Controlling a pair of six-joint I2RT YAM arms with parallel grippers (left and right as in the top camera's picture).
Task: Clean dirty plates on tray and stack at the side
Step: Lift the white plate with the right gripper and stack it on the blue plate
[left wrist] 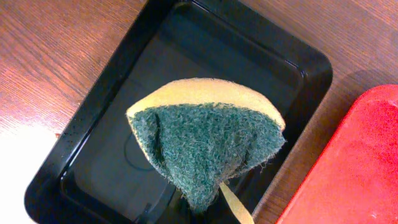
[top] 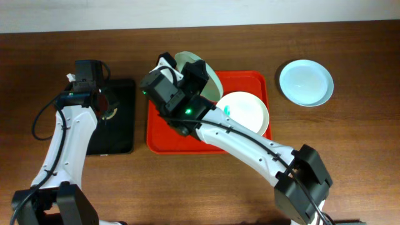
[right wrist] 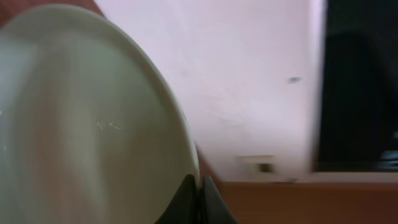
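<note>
The pale mint plate will go down from my right gripper onto the light blue plate (top: 307, 83) that is beside the red tray.
The red tray (top: 253, 77) lies at the table's middle. One pale plate (top: 249, 112) lies flat on it, with a small teal smear at its left edge. My right gripper (top: 189, 76) is shut on the rim of a second plate (top: 211, 76) and holds it tilted on edge above the tray's far left part. In the right wrist view the fingers (right wrist: 199, 190) pinch that plate's (right wrist: 81, 124) rim. A third plate (top: 306, 82) lies on the table to the right of the tray. My left gripper (top: 94, 94) is shut on a green and yellow sponge (left wrist: 205, 143) over the black tray.
A smaller black tray (top: 123, 134) lies left of the red tray; it also shows in the left wrist view (left wrist: 93, 112), with the red tray's corner (left wrist: 354, 168) beside it. Bare wooden table surrounds both trays.
</note>
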